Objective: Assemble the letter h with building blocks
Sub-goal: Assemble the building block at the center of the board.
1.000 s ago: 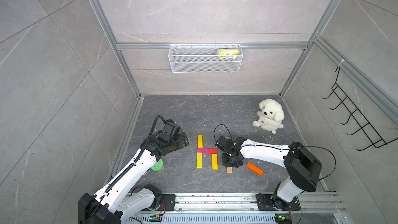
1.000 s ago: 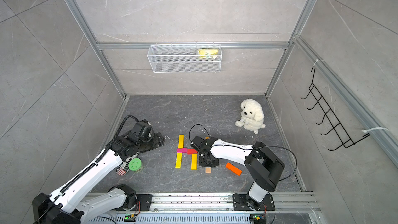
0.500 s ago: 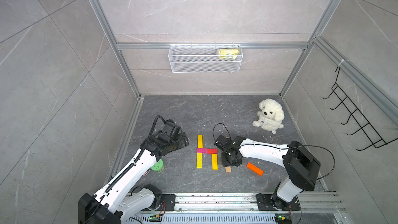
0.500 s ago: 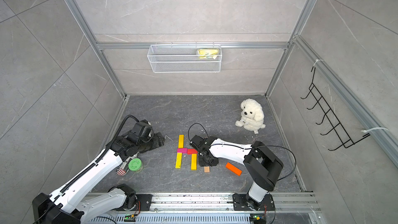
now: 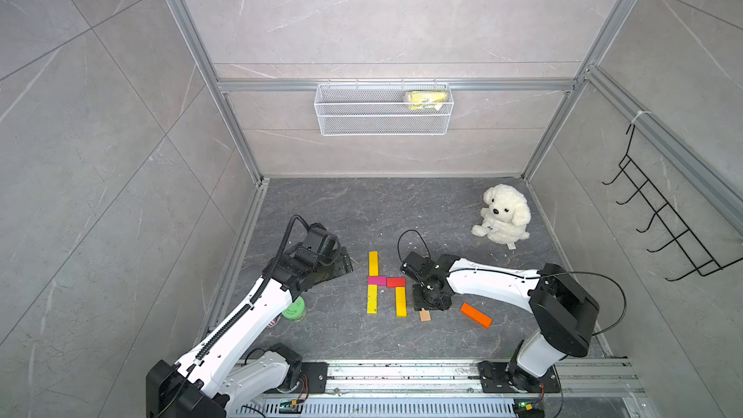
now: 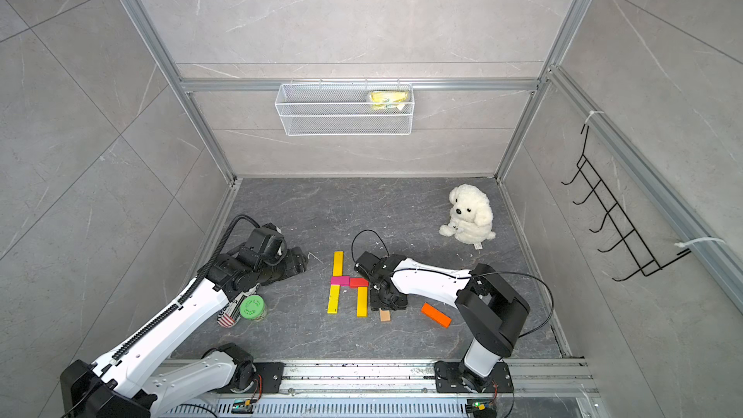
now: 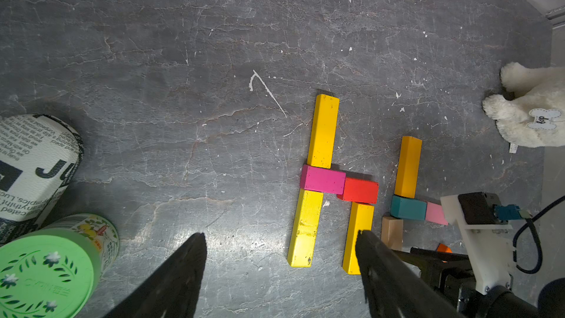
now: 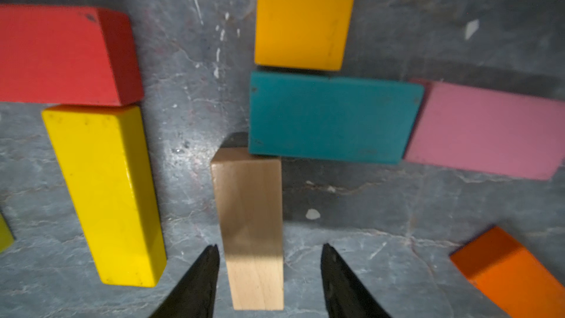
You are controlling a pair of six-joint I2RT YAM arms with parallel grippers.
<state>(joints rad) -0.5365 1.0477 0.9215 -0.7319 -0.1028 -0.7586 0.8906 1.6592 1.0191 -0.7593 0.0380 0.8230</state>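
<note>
I need to have my right gripper grip the bar (image 8: pixel 253 232) and shift it in line with the amber bar, since the tan bar's end sticks out past the teal block's corner.
On the floor, two yellow bars (image 5: pixel 372 263), a magenta block (image 5: pixel 376 280), a red block (image 5: pixel 396 282) and another yellow bar (image 5: pixel 401 301) form an h. Right beside it lie an amber bar (image 8: pixel 302 15), a teal block (image 8: pixel 333 116) and a pink block (image 8: pixel 489 130). A tan bar (image 8: pixel 252 227) lies with its end at the teal block. My right gripper (image 8: pixel 269 245) is open and straddles the tan bar without squeezing it. An orange bar (image 5: pixel 475 314) lies loose to the right. My left gripper (image 7: pixel 280 234) hangs open and holds nothing, left of the blocks.
A green-lidded can (image 5: pixel 294 308) and a printed cylinder (image 7: pixel 33 163) sit beside my left arm. A white plush dog (image 5: pixel 501 215) sits at the back right. A wire basket (image 5: pixel 382 110) hangs on the back wall and a black hook rack (image 5: pixel 663 227) on the right wall.
My right gripper has opened and let go of the tan bar, which has shifted slightly to the left. The left arm has not moved.
</note>
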